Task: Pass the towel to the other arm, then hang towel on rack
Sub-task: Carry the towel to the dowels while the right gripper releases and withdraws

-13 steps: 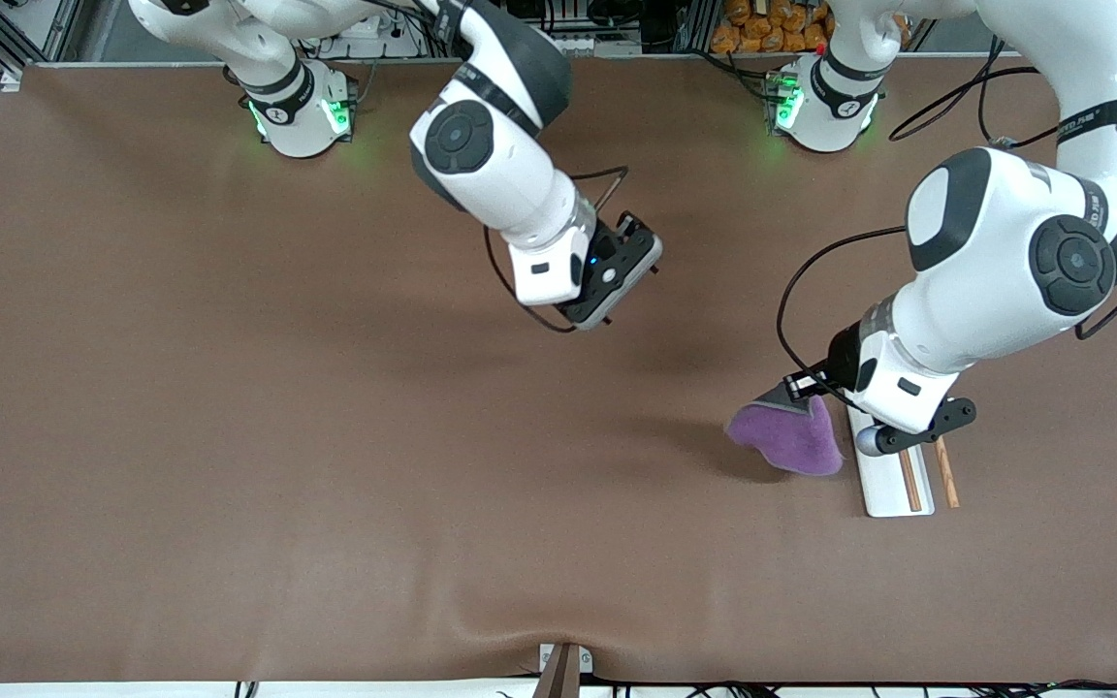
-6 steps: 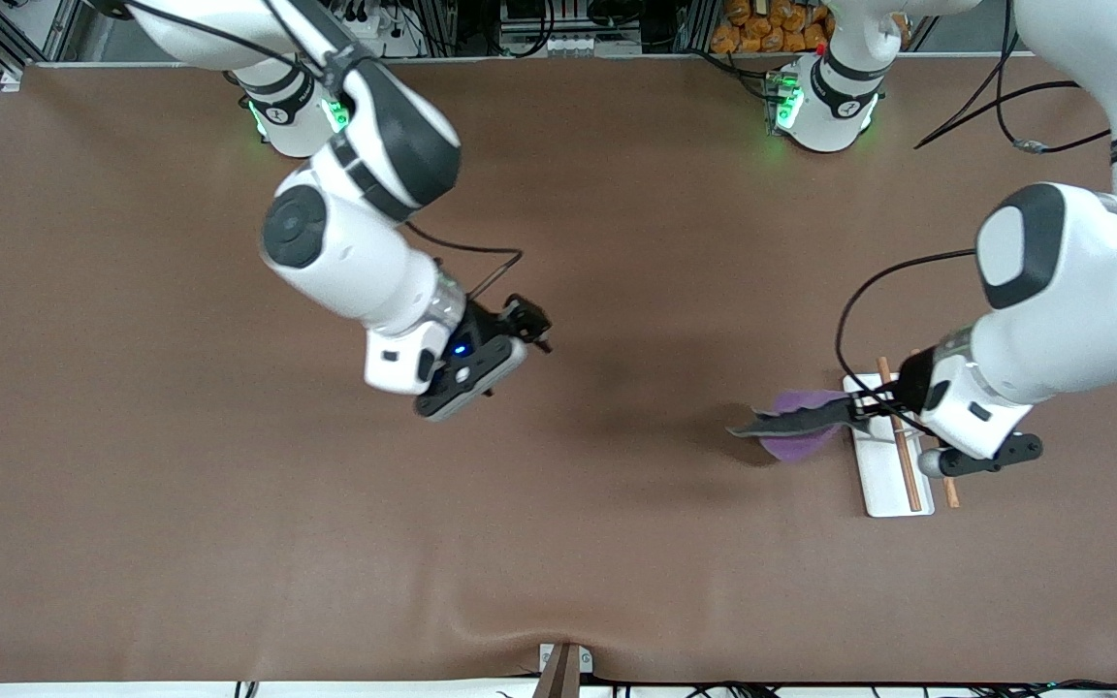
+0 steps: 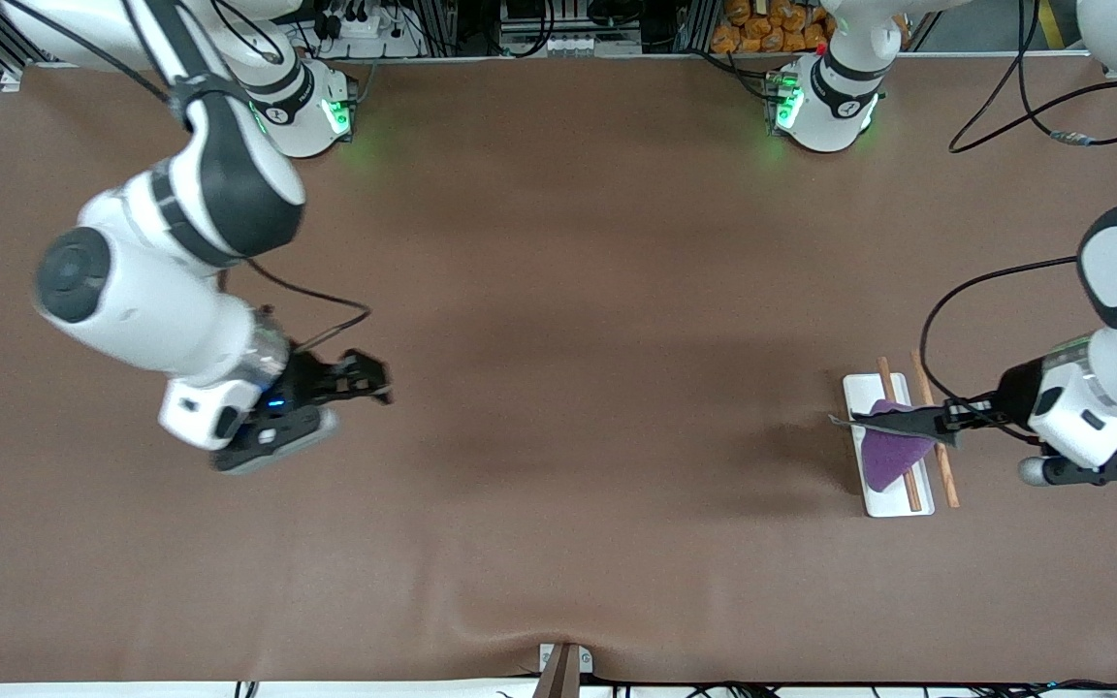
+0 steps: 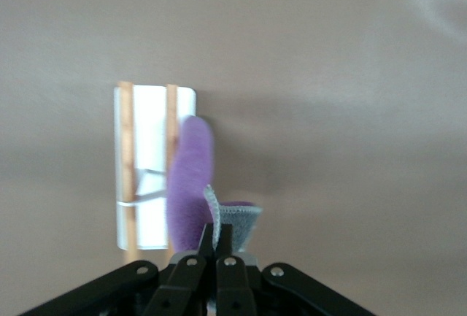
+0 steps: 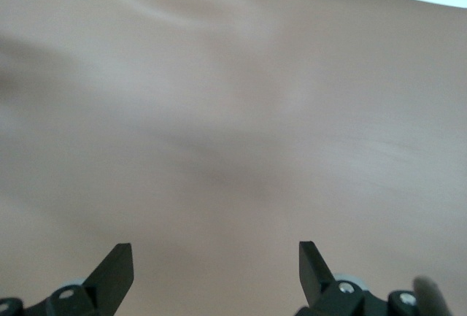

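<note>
The towel, which now dangles over the rack, will be let go by my left gripper, draped across the middle of the rack's wooden rods [image 3: 915, 429] [image 4: 151, 181].
The towel [image 3: 890, 454], purple on one face and dark grey on the other, hangs from my left gripper [image 3: 949, 419], which is shut on its grey edge. It dangles over the rack [image 3: 893, 499], a white base plate with two thin wooden rods, at the left arm's end of the table. In the left wrist view the towel [image 4: 191, 185] hangs over the rack [image 4: 148, 163], pinched in the left gripper [image 4: 217, 232]. My right gripper [image 3: 374, 380] stands open over bare table at the right arm's end, with nothing between its fingers [image 5: 118, 268].
Brown cloth covers the whole table [image 3: 558, 291]. A small bracket [image 3: 563, 664] sits at the table edge nearest the front camera. Both arm bases [image 3: 302, 107] stand along the edge farthest from that camera.
My left gripper has carried the towel sideways from beside the rack to over it. My right arm has swung away toward its own end of the table, still open.
</note>
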### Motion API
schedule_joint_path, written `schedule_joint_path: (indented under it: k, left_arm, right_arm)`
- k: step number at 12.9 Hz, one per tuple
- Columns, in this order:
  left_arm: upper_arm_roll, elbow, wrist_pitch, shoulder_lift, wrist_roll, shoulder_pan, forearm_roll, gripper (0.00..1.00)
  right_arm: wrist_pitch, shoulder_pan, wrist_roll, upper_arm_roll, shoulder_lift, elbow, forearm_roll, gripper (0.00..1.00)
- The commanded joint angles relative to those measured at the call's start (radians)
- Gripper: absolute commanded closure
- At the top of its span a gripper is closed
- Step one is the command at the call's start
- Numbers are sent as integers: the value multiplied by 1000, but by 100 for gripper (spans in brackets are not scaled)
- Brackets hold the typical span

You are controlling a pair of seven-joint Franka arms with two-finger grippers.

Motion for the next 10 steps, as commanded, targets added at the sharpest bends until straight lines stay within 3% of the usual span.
schedule_joint_path:
  k: [1, 5, 10]
  left_arm:
    - [-12, -14, -14, -6, 144, 79, 22, 100]
    - [-14, -37, -42, -5, 194, 113, 22, 100]
    - [-14, -57, -42, 7, 194, 113, 22, 100]
  right_arm:
    - [-63, -120, 13, 15, -26, -19, -123, 0]
    - [-136, -243, 14, 14, -59, -63, -194, 0]
    - [-282, -272, 37, 14, -277, -279, -195, 0]
